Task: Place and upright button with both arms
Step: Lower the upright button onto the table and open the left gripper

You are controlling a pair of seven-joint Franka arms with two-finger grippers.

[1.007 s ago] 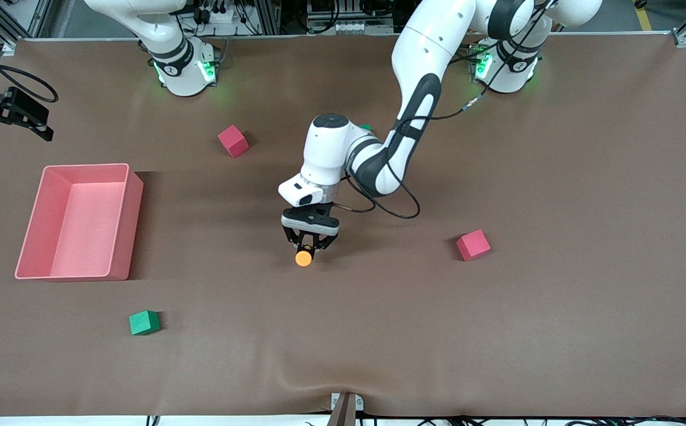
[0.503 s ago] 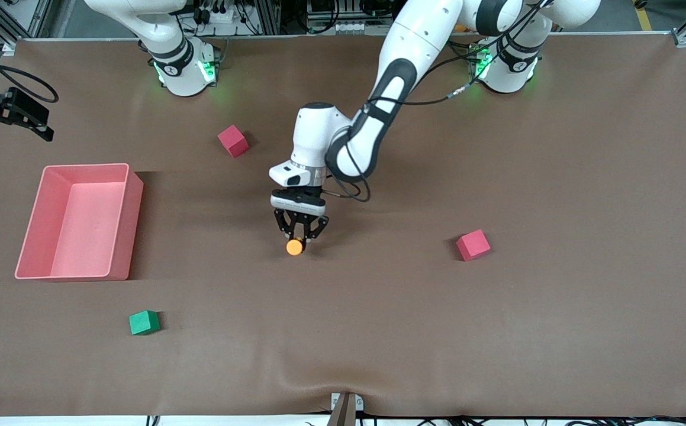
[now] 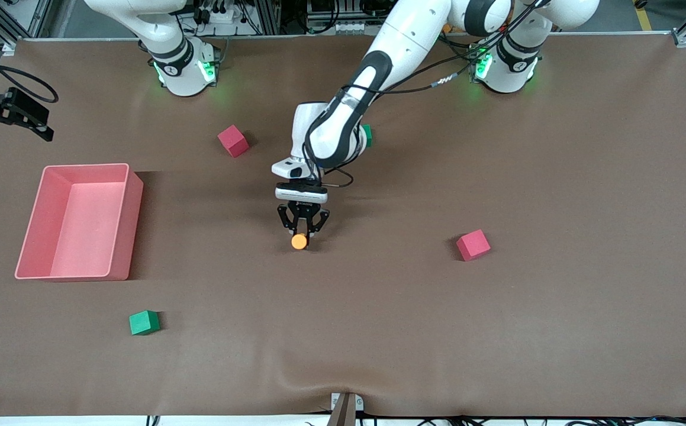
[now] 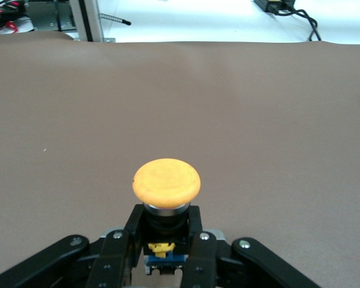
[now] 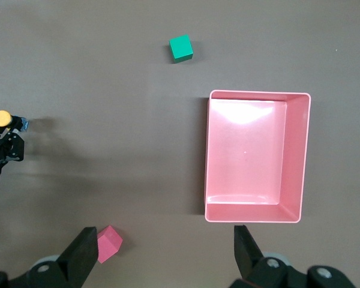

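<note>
My left gripper is to release the button. It will set it free on the cloth midway [image 3: 308, 241] between the pink bin and the farther red cube.
The button [image 3: 299, 241] has a round orange cap and a short black body with blue and yellow bits. My left gripper [image 3: 301, 232] is shut on that body over the middle of the table, low above the cloth. In the left wrist view the button [image 4: 167, 182] sticks out past the fingertips of the left gripper [image 4: 165, 231], cap outward. My right gripper [image 5: 168, 249] hangs open and high, looking down on the table, with nothing between its fingers. From there the button [image 5: 2, 117] shows small at the view's edge.
A pink bin [image 3: 135, 225] stands toward the right arm's end, also seen as the bin [image 5: 255, 94]. Red cubes [image 3: 233, 141] [image 3: 473, 245] and a green cube [image 3: 144, 322] lie scattered. Another green cube [image 3: 367, 135] peeks from under the left arm.
The left arm has drawn in toward the bases and turned its wrist, carrying the button a little farther from the front camera. The right arm has not moved.
</note>
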